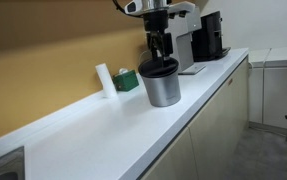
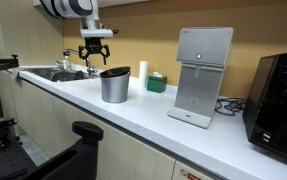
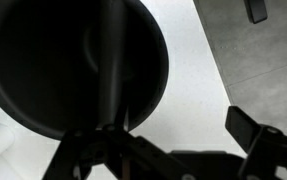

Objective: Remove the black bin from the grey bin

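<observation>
The dark bar (image 1: 159, 62) (image 3: 111, 65) runs across the opening of the black bin and can lift the bin out. Next, my gripper closes on it.
The grey bin (image 1: 163, 90) stands upright on the white counter (image 1: 93, 135) and also shows in an exterior view (image 2: 114, 88). The black bin sits nested inside it, so only its rolled rim (image 1: 158, 68) (image 2: 114, 72) shows above the grey wall. In the wrist view the black bin's dark inside (image 3: 63, 60) fills the upper left. My gripper (image 1: 160, 47) (image 2: 95, 52) hangs just above the rim with its fingers apart. In the wrist view my gripper (image 3: 168, 150) is open and holds nothing, with one finger over the bin's rim and the other over bare counter.
A white boxy appliance (image 2: 203, 75) (image 1: 188, 45) and a black coffee machine (image 2: 281, 95) (image 1: 211, 38) stand further along the counter. A green box (image 1: 126, 80) and a white cylinder (image 1: 104, 78) sit against the wall. A sink (image 2: 63, 73) lies at the counter's other end.
</observation>
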`<state>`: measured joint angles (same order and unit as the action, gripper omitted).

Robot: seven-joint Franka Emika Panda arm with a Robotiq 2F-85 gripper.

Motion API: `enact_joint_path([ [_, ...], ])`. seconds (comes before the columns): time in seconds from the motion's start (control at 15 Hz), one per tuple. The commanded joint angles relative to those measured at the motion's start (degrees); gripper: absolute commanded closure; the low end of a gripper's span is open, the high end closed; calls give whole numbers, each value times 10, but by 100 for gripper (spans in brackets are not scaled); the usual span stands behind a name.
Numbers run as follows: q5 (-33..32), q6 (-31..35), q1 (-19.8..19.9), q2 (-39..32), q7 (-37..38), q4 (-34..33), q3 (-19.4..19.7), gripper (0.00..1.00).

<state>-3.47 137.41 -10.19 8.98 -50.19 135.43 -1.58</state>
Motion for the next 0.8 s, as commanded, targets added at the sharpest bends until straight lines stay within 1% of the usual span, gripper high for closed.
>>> enact_joint_path([
  [0.0, -20, 11, 14, -5, 30, -2, -12, 0],
  [0.13, -34, 15, 22, -20, 43, -15, -11, 0],
  [0.4, -60, 46, 38, -56, 65, -37, -9, 0],
  [0.73, -89, 83, 49, -98, 92, -64, -11, 0],
])
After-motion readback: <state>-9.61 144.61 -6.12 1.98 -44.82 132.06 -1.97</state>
